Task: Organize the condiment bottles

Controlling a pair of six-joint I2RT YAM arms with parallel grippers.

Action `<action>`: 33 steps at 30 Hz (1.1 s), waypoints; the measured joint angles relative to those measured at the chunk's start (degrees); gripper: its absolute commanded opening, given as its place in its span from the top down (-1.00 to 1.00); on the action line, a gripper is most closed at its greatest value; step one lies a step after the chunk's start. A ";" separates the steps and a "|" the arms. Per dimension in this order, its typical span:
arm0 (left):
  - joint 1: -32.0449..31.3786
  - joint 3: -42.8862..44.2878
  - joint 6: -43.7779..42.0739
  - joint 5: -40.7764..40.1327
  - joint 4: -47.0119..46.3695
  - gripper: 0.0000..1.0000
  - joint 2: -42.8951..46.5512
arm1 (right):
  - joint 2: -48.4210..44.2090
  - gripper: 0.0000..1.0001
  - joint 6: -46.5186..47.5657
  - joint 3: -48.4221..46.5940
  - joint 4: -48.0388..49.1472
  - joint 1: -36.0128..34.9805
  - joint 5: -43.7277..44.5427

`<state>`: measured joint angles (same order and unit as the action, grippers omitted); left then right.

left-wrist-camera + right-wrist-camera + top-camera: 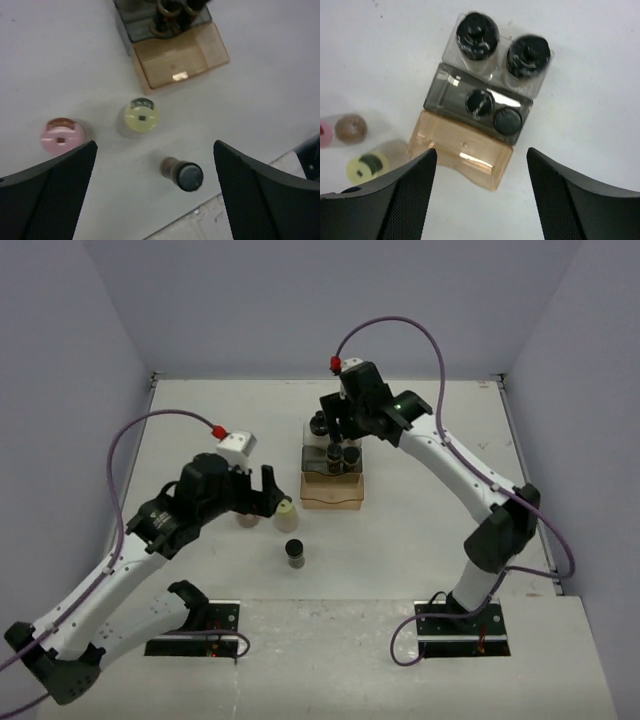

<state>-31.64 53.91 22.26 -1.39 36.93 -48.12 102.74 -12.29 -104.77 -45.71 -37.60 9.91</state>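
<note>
My left gripper needs to next go to the cap [294, 547] [190, 177] of the black-capped jar on the table near the yellow-green-capped jar. It will close there.
The stepped rack [333, 488] stands mid-table. In the right wrist view, two black-capped jars [477, 30] stand in its clear back tier and two more [507, 120] in the grey middle tier. The tan front tier [462, 150] holds nothing. My right gripper [481, 152] is open and empty, and it hovers over the rack [342, 432]. Three jars stand on the table left of the rack: pink-capped [61, 136], yellow-green-capped [142, 116] and black-capped [184, 173]. My left gripper [154, 147] is open and empty above them, with the black-capped jar between its fingers and below.
The white table ends in a seam near my arm bases [330, 602]. Grey walls close in the left, back and right sides. A purple cable [150, 425] loops over the left arm and another over the right arm.
</note>
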 measured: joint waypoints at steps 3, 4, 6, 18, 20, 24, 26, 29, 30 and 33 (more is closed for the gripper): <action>-22.01 1.79 5.29 -11.72 2.16 -1.00 -6.16 | -9.99 -0.61 -2.14 7.50 -1.44 0.00 1.29; -28.55 3.82 7.82 -15.98 4.52 -1.00 -10.03 | -13.35 -0.61 -2.80 10.08 -1.29 0.00 1.64; -39.60 8.61 13.62 -23.78 8.90 -1.00 -18.27 | -18.95 -0.62 -3.80 14.12 -1.99 0.00 2.86; -42.82 4.17 22.80 -32.83 11.23 -0.88 -26.77 | -30.34 -0.65 -6.29 31.50 -2.27 0.00 3.85; -40.19 1.03 22.27 -31.26 9.44 -0.82 -26.77 | -30.34 -0.64 -6.38 32.17 -2.23 0.00 3.56; -38.16 -2.10 21.64 -29.11 7.15 -0.56 -26.67 | -30.32 -0.64 -6.56 32.76 -1.18 0.02 2.67; -38.16 -2.56 21.44 -28.17 5.81 -0.53 -26.53 | -30.25 -0.65 -6.58 32.92 -1.01 0.00 2.47; -38.14 -2.99 21.07 -27.19 3.65 -0.21 -26.38 | -29.97 -0.65 -6.58 33.00 -0.48 0.00 2.32; -38.12 -3.08 21.03 -27.02 3.10 0.13 -26.38 | -29.94 -0.64 -6.58 33.05 -0.33 0.00 2.29; -38.12 -3.17 20.26 -26.14 1.95 0.54 -26.38 | -29.94 -0.64 -6.56 33.11 -0.02 0.00 2.29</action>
<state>-69.76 50.74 42.52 -27.53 38.87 -74.50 72.79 -18.85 -71.66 -45.74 -37.60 12.21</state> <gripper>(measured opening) 0.403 0.822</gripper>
